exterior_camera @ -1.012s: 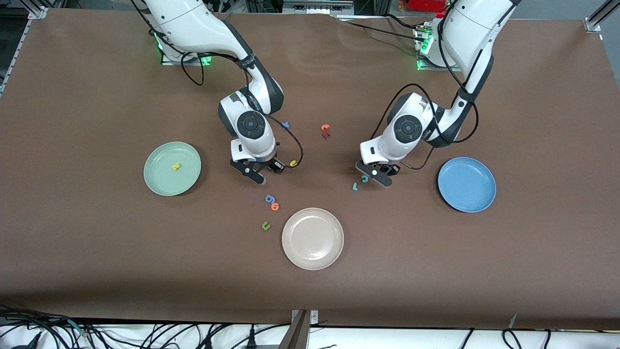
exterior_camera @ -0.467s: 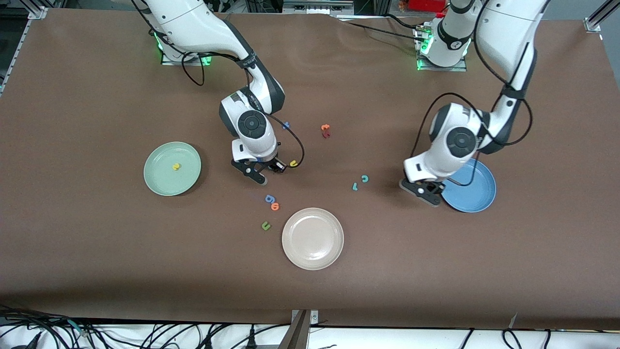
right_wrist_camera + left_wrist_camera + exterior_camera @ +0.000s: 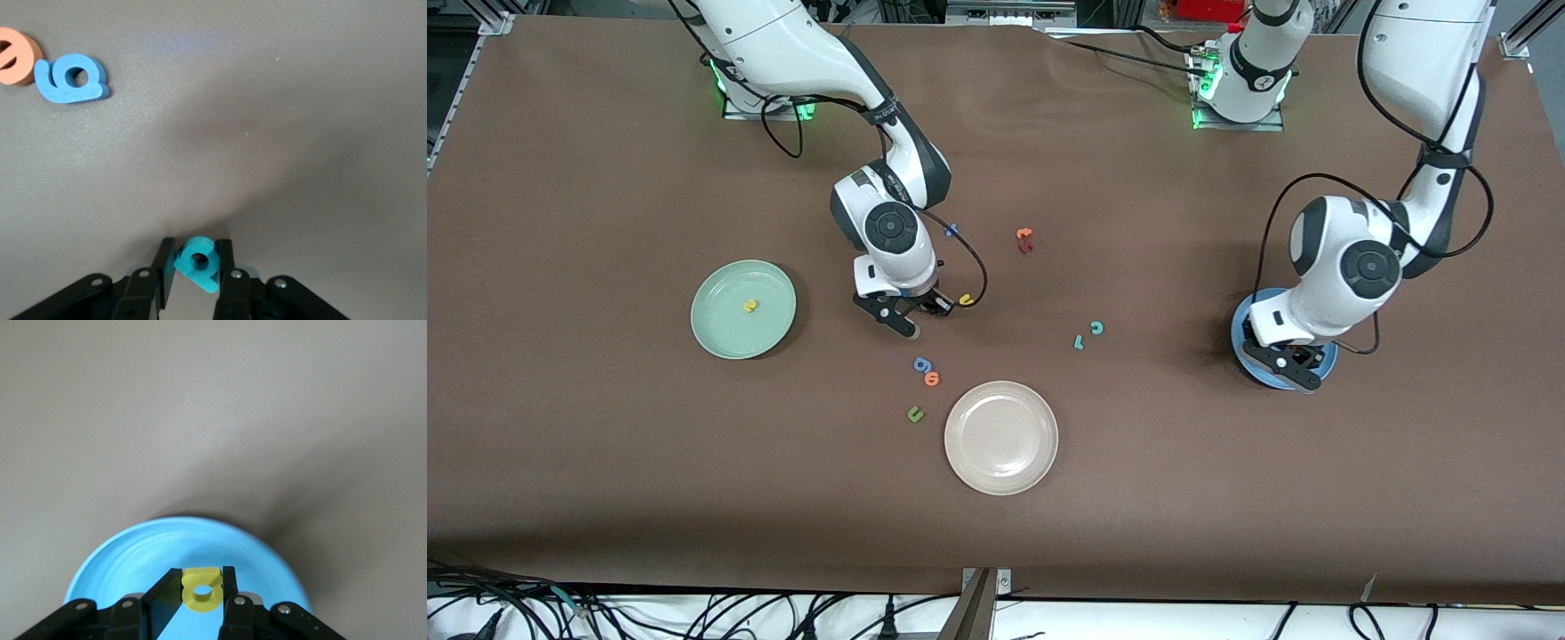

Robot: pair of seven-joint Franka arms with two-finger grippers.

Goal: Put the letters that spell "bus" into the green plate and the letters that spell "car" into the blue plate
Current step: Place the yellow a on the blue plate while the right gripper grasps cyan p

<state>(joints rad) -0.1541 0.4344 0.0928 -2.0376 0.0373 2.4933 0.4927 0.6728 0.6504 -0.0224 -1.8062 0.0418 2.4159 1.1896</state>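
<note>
The robot's right hand needs to release the teal b in the green plate [image 3: 727,302], next to the yellow s.
My left gripper [image 3: 200,592] is shut on the yellow a [image 3: 201,589] and hangs over the blue plate [image 3: 127,563], which the arm largely covers in the front view [image 3: 1239,339]. My right gripper [image 3: 196,263] is shut on the teal b [image 3: 197,261] low at the table, beside the yellow u [image 3: 966,300]. The yellow s [image 3: 751,306] lies in the green plate [image 3: 720,333]. The teal c [image 3: 1096,328] and teal r [image 3: 1079,342] lie together on the table between the two grippers.
A beige plate [image 3: 1001,436] sits nearest the front camera. A blue g [image 3: 921,364], orange e [image 3: 932,379] and green u [image 3: 914,413] lie beside it. Orange and dark red letters [image 3: 1024,240] and a small blue letter [image 3: 951,230] lie nearer the bases.
My left arm has carried the yellow a from beside the teal c to over the blue plate. My right gripper's fingers have stayed shut on the teal b while that arm stayed in place.
</note>
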